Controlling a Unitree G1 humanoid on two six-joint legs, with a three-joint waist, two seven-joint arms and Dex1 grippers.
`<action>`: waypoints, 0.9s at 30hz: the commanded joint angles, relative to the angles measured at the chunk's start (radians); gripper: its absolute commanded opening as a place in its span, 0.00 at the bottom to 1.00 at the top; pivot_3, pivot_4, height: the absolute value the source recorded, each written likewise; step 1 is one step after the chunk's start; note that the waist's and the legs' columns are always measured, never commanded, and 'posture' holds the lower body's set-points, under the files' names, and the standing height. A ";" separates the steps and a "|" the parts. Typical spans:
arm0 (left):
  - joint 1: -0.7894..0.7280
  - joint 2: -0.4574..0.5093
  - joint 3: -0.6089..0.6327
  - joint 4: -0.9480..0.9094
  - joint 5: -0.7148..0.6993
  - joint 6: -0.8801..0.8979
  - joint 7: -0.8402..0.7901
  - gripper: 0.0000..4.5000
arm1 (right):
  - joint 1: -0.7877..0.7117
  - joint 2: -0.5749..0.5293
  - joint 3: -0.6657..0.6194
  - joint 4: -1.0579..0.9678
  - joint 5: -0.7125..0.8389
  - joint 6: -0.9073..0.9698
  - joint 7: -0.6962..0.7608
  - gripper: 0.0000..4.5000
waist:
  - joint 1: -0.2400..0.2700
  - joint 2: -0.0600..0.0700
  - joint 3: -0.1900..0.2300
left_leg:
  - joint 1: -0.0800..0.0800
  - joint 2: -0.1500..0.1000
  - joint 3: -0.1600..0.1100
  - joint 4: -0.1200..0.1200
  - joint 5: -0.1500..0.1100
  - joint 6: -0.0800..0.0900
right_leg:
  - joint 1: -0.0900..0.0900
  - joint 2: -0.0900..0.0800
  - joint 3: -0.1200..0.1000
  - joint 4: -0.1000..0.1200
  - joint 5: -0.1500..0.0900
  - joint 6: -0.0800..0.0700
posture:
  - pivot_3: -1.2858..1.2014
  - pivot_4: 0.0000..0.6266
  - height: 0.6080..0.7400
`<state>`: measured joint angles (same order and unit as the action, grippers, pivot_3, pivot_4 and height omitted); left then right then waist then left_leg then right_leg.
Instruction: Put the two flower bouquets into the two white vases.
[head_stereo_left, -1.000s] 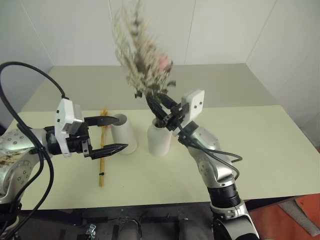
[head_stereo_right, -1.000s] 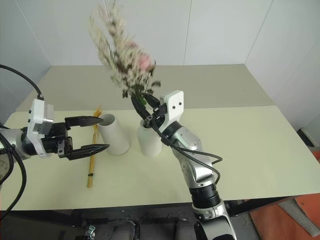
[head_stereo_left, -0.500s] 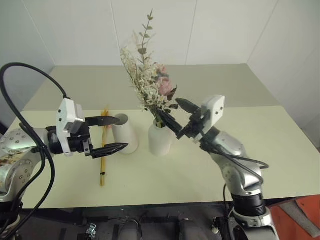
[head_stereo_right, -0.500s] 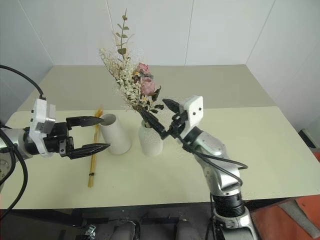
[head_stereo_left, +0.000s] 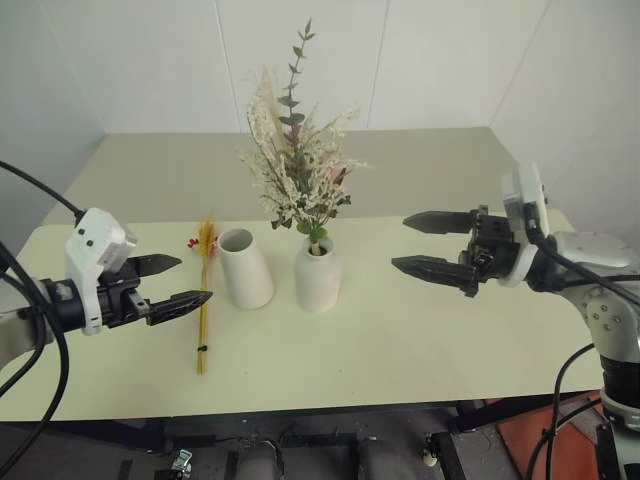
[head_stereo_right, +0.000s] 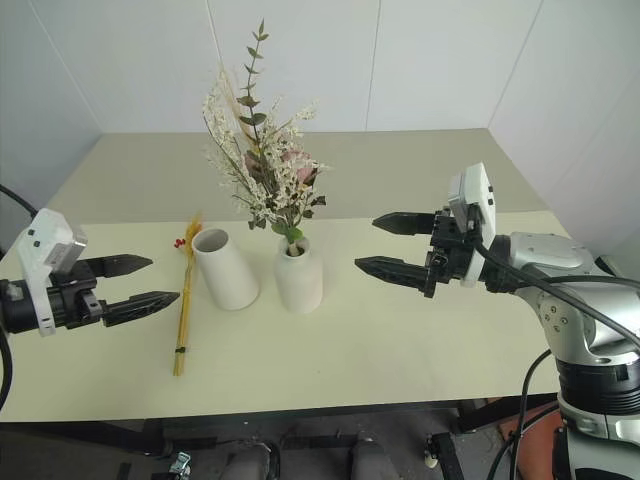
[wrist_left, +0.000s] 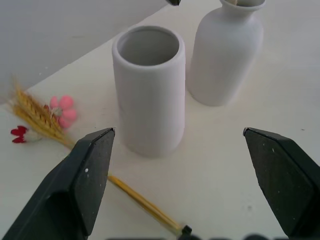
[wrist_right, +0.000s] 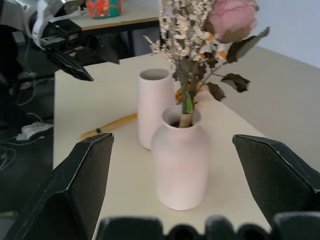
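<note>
I need to next move my left gripper to the yellow-orange bouquet and close it on the middle of its stems (head_stereo_left: 204, 307) (wrist_left: 125, 186), between the blossoms and the black tie.
The bushy cream-white bouquet (head_stereo_left: 300, 160) stands upright in the rounded, narrow-necked white vase (head_stereo_left: 317, 276) at mid-table. To its left the tapered white vase (head_stereo_left: 245, 267) stands with nothing in its wide mouth. The thin yellow-orange stalk bunch (head_stereo_left: 204, 300), with small red-pink blossoms, lies flat on the table left of that vase. My left gripper (head_stereo_left: 172, 282) hovers open left of the stalks, pointing toward the vases. My right gripper (head_stereo_left: 425, 242) is open and apart from the bouquet, well to the right of the rounded vase and pointing at it.
The cream table (head_stereo_left: 420, 330) runs back to white walls; its near edge crosses the bottom of the head views. In the right wrist view a second table with a colourful object (wrist_right: 103, 7) stands beyond the table's far side.
My right gripper let go of the cream-white bouquet, opened and drew away to the right; the bouquet now stands still in the rounded vase. My left gripper pulled back to the left.
</note>
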<state>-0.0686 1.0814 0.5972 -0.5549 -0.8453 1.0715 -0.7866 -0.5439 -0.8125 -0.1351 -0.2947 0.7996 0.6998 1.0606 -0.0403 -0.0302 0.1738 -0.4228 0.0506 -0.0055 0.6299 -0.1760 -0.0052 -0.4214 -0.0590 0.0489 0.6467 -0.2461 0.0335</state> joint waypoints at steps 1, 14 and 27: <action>0.003 0.023 0.010 -0.041 -0.014 0.081 0.066 1.00 | -0.015 -0.017 0.011 -0.035 -0.002 -0.040 0.069 1.00 | 0.004 0.000 0.000 | 0.000 0.000 0.000 0.000 0.000 0.000 | 0.000 0.000 0.000 0.000 0.000 0.000 | 0.52 0.24 1.00; -0.271 -0.110 -0.543 0.199 0.273 0.228 0.384 1.00 | -0.050 -0.027 0.026 -0.036 -0.037 -0.083 0.112 1.00 | 0.027 -0.002 0.000 | -0.001 -0.001 0.001 0.002 0.000 0.000 | 0.000 0.000 0.001 0.000 0.004 -0.006 | 0.52 0.24 1.00; -0.356 -0.222 -0.579 0.308 0.363 0.244 0.397 0.39 | -0.013 -0.046 -0.008 -0.074 -0.027 -0.080 0.111 1.00 | 0.026 -0.003 0.001 | -0.001 -0.001 0.001 0.002 0.000 0.000 | 0.000 0.000 0.001 0.001 0.004 -0.006 | 0.52 0.24 1.00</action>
<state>-0.4269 0.8536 -0.0012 -0.2470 -0.5089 1.3083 -0.3953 -0.5550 -0.8396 -0.0970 -0.3419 0.7596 0.6401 1.1695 -0.0141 -0.0336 0.1747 -0.4237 0.0494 -0.0048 0.6323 -0.1761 -0.0054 -0.4210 -0.0593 0.0498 0.6474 -0.2419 0.0274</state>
